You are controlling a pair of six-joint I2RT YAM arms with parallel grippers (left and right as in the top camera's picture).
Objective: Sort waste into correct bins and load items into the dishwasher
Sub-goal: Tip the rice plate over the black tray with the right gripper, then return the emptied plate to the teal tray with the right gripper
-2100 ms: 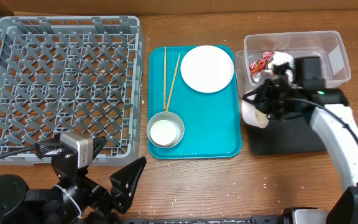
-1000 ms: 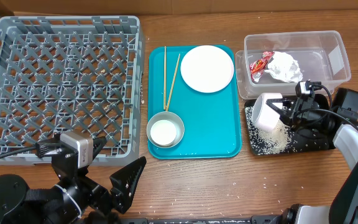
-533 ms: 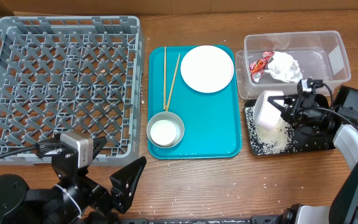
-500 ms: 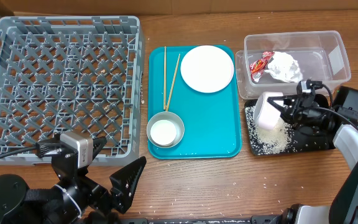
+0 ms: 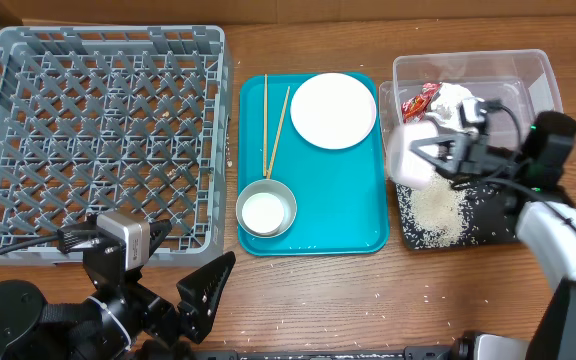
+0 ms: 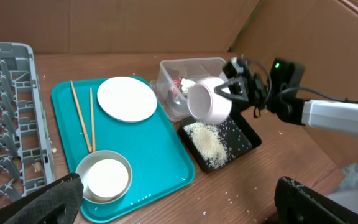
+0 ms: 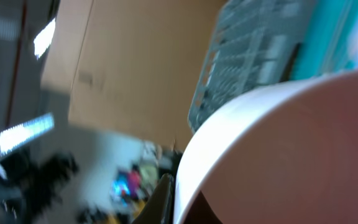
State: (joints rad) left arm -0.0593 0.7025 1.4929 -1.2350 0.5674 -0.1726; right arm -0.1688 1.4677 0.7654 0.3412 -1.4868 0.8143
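Next, I release the small white bowl from my right gripper on the teal tray [image 5: 340, 208] next to the steel bowl, below the plate.
My right gripper [image 5: 441, 157] is shut on the small white bowl [image 5: 411, 159], held on its side above the left end of the black tray [image 5: 488, 232]. The small white bowl fills the blurred right wrist view [image 7: 278, 155] and shows in the left wrist view [image 6: 209, 101]. A pile of rice [image 5: 434, 209] lies on the black tray. The red wrapper [image 5: 420, 98] and white tissue [image 5: 454, 97] lie in the clear tub [image 5: 540, 88]. The plate [image 5: 333, 110], chopsticks [image 5: 273, 125] and steel bowl [image 5: 253, 190] with the white cup [image 5: 266, 212] inside sit on the teal tray [image 5: 348, 210]. My left gripper [image 6: 179, 208] is open and empty near the front edge.
The grey dish rack [image 5: 98, 140] fills the left of the table and holds nothing. Loose rice grains [image 5: 428, 294] are scattered on the wood in front of the trays and along the teal tray's front edge.
My right gripper has lifted the small white bowl up and to the left, away from the rice pile it was tipped over. The left arm has not moved.
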